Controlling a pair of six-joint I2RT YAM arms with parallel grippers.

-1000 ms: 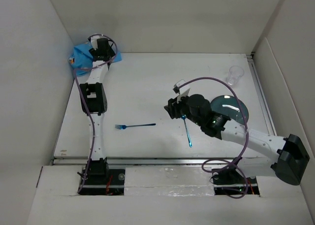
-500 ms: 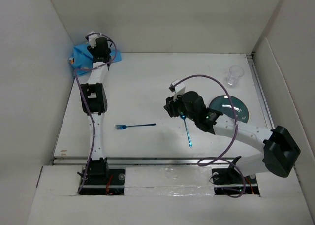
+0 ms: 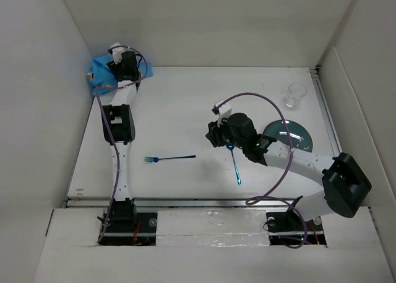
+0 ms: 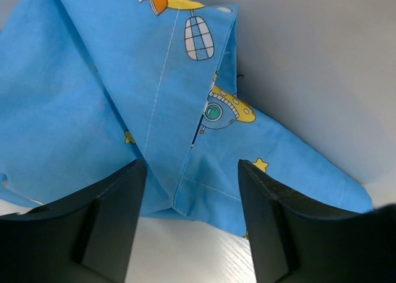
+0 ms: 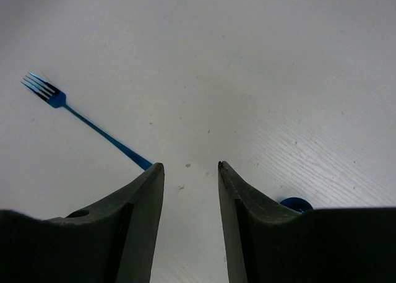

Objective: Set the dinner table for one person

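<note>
My left gripper is above the placemat's folded edge, which lies bunched up in the corner, so it should pinch a fold at the placemat's end [image 3: 94, 77] by the side.
The dinner table [image 3: 179, 103] is a white top with white walls. At its far left corner lies a crumpled blue cartoon-printed placemat [image 3: 99, 69]. My left gripper [image 3: 121, 69] hovers over it, open. In the left wrist view a folded corner of the placemat [image 4: 185, 109] lies just ahead of the gripper [image 4: 190, 165], ungripped. A blue fork [image 3: 170, 158] lies left of centre and a blue spoon [image 3: 236, 165] right of it. My right gripper [image 3: 211, 135] stands open and empty above the spoon's bowl end. The right wrist view shows the gripper [image 5: 190, 165], the fork [image 5: 86, 122] and the spoon bowl [image 5: 296, 204].
A dark teal plate [image 3: 294, 134] lies at the right, partly under my right forearm. A clear plastic cup [image 3: 295, 95] stands behind it near the right wall. The left arm stretches along the left wall.
My left gripper has shifted slightly left and back over the placemat. The right arm's elbow has swung inward and away from the table's near edge, while its gripper stays near the spoon's top end.
</note>
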